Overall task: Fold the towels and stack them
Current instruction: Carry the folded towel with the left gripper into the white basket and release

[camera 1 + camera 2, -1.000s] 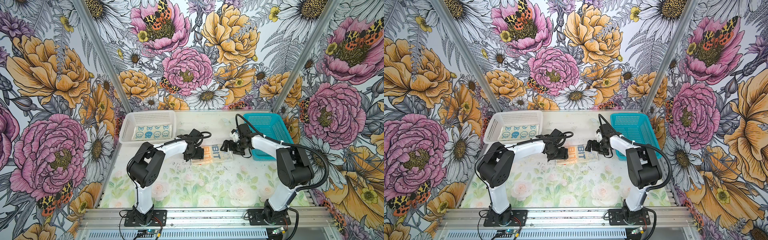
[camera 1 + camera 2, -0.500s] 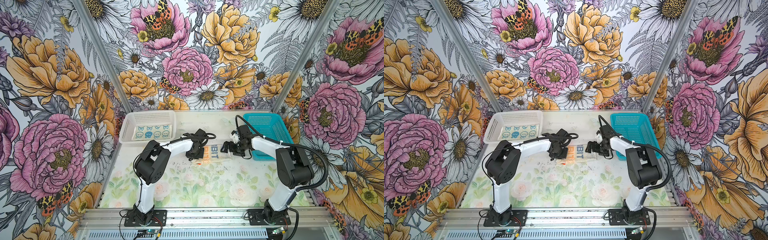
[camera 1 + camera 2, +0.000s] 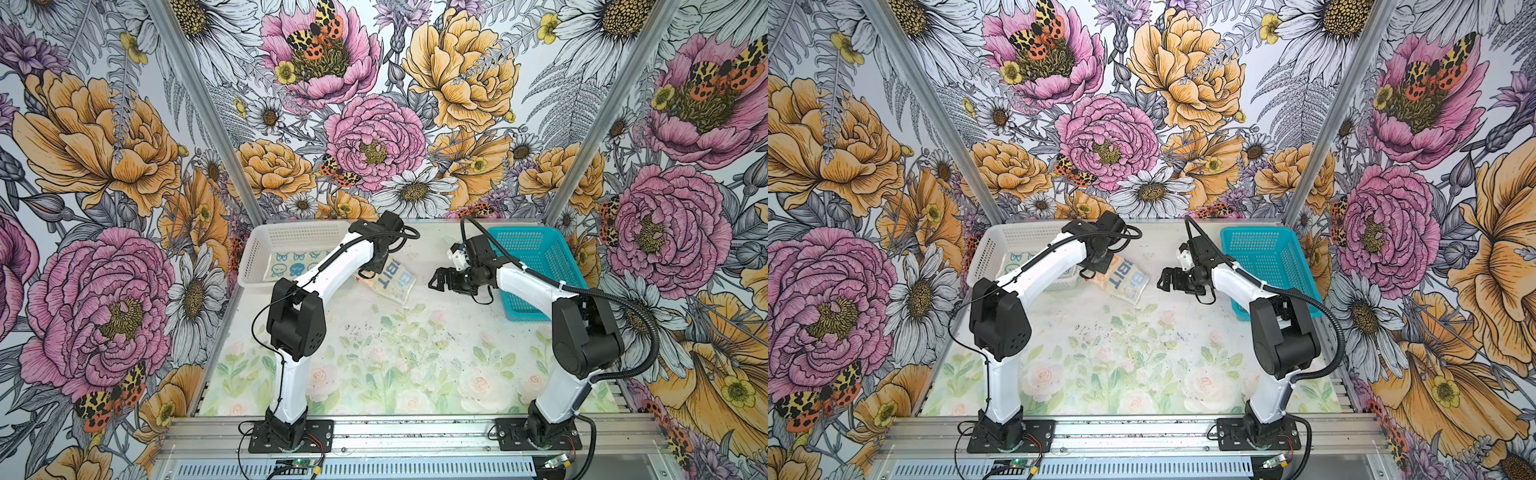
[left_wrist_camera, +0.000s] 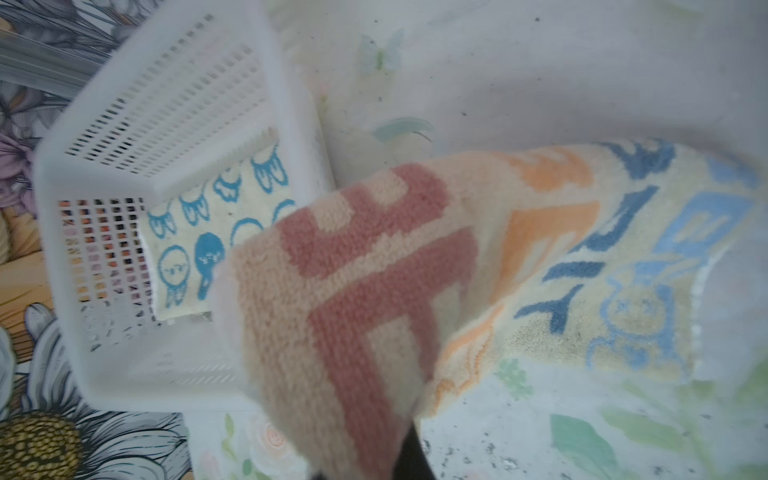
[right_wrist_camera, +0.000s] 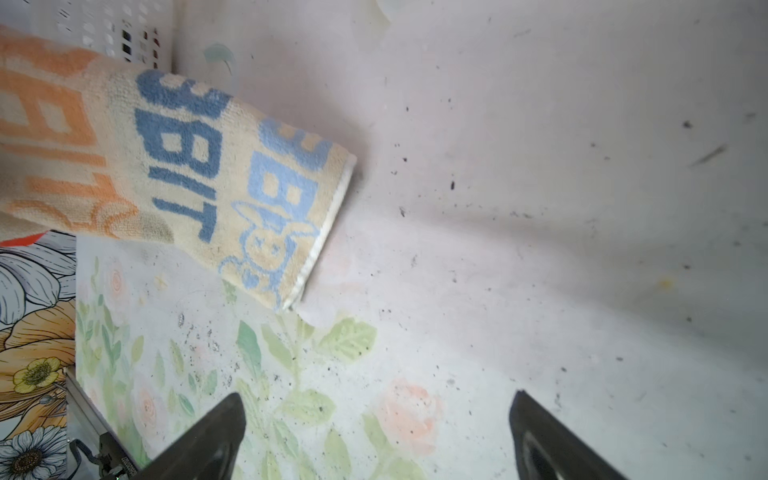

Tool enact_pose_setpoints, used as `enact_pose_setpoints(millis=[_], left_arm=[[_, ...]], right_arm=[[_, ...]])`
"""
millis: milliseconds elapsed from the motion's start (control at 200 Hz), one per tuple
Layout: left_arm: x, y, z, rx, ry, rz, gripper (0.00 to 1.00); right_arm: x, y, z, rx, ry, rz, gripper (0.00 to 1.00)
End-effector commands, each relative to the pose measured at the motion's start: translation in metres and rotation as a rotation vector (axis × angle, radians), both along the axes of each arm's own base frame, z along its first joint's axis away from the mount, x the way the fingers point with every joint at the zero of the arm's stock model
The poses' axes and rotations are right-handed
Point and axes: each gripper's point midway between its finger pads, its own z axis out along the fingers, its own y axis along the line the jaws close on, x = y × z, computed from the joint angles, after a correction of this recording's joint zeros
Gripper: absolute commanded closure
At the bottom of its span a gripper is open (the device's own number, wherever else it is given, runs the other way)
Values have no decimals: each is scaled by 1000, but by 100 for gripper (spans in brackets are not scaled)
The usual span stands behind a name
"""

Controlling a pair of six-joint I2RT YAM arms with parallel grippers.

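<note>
Next, my left gripper puts the lettered cream towel down and lets go of it on top of the bunny-face towel in the white basket (image 3: 308, 264) (image 4: 229, 242).
A folded cream towel (image 3: 392, 281) with orange and blue letters hangs slanted near the table's back middle, one end raised, the other end down by the mat. My left gripper (image 3: 369, 270) is shut on the raised red-lettered end, beside the white basket's (image 3: 299, 239) corner. In the left wrist view the towel (image 4: 374, 270) drapes over the jaws and hides them. A second towel (image 3: 294, 266), cream with blue bunny faces, lies flat in the white basket. My right gripper (image 3: 440, 280) stands open and empty, apart from the towel's (image 5: 187, 166) low end; its fingertips (image 5: 232, 409) frame bare mat.
A teal perforated basket (image 3: 525, 245) stands at the back right, behind my right arm. The white basket (image 4: 166, 83) sits at the back left against the wall. The floral mat (image 3: 395, 365) covers the front of the table.
My left gripper has shut on the towel's left end and lifted it toward the white basket, so the towel now hangs slanted. The right gripper stayed open, drawn back a little.
</note>
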Motion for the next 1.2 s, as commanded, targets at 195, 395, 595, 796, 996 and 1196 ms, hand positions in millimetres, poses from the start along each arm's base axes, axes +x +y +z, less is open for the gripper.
enact_pose_setpoints(millis=[195,395,595,796,996,1196], left_arm=[[16,120,49,134,-48,172,100],[23,174,48,110,-48,271,100],[34,208,36,94,-53,328,100],[47,220,-3,101,7,321,100],[53,234,-40,72,58,339,100],[54,254,-54,125,87,377,100]], right_arm=[[24,43,20,56,-63,82,1],[38,76,37,94,-104,127,1],[50,107,49,149,-116,168,1],[53,114,49,157,-112,180,1],[47,112,35,147,-79,182,1],[44,111,33,146,-75,187,0]])
